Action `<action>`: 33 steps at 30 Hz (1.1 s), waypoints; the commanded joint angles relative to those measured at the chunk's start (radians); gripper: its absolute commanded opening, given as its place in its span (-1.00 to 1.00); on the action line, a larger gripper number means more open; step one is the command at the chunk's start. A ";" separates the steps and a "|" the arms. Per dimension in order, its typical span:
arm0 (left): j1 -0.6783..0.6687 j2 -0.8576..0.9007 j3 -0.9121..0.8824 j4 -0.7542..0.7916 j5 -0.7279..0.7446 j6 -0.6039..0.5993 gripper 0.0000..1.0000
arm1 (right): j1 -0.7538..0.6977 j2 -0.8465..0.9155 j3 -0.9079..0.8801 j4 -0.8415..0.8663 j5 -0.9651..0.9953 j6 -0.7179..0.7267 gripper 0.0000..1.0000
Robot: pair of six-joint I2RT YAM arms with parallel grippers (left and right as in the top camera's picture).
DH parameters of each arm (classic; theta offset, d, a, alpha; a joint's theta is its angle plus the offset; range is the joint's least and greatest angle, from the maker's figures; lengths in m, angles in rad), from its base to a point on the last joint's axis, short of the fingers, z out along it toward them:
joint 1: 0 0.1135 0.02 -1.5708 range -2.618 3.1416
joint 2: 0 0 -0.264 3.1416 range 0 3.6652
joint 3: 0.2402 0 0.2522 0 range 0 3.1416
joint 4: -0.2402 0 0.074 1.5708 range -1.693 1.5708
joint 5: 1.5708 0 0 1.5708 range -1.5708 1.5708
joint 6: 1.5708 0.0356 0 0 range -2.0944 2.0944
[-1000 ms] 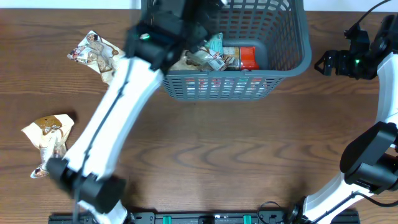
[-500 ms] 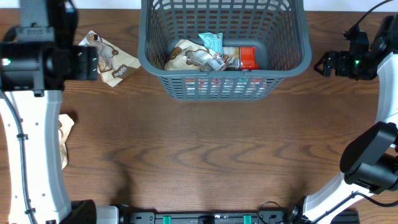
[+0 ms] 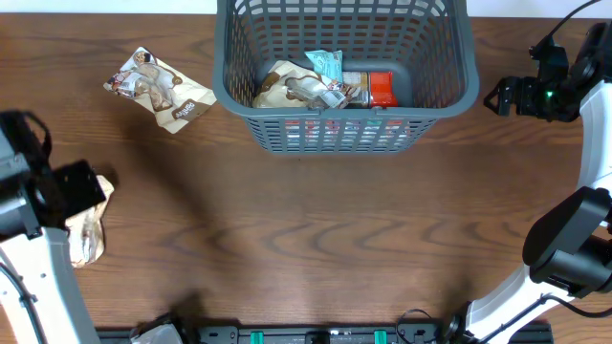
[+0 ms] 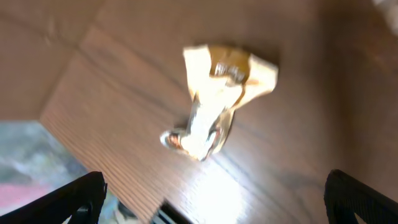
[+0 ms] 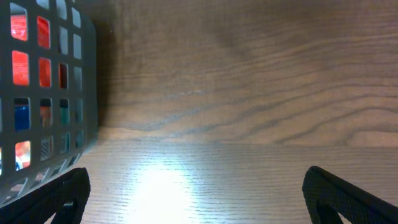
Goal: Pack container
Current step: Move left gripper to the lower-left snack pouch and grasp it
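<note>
Next, my left gripper closes around the pinched-in middle [image 3: 85, 222] [image 4: 214, 104] of the crumpled tan packet, under its brown label.
The dark grey-blue basket [image 3: 449, 91] stands at the back centre and holds several snack packets [image 3: 320, 86]. It also shows at the left edge of the right wrist view [image 5: 43, 93]. My left gripper [image 4: 217, 205] is open and empty, hovering over a crumpled tan packet [image 4: 217, 99] near the table's front left corner. In the overhead view the left gripper [image 3: 76, 189] partly covers that packet [image 3: 88, 234]. My right gripper [image 5: 199, 199] is open and empty, just right of the basket above bare wood; it also shows in the overhead view [image 3: 497, 97].
A second snack packet [image 3: 158, 88] with a brown and white print lies on the table left of the basket. The table's left edge [image 4: 62, 118] runs close to the tan packet.
My left arm has swung from over the basket out to the left and then toward the front, ending above the tan packet. The right arm has not moved.
</note>
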 commanded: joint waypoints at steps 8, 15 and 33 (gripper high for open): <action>0.141 0.068 -0.300 0.201 0.114 0.035 0.97 | 0.006 -0.005 -0.005 0.005 -0.002 -0.028 0.98; 0.141 0.135 -0.303 0.235 0.114 0.264 0.97 | 0.006 -0.005 -0.005 0.019 -0.002 -0.028 0.98; 0.246 0.395 -0.303 0.388 0.095 0.279 0.97 | 0.006 -0.005 -0.005 0.019 -0.001 -0.027 0.98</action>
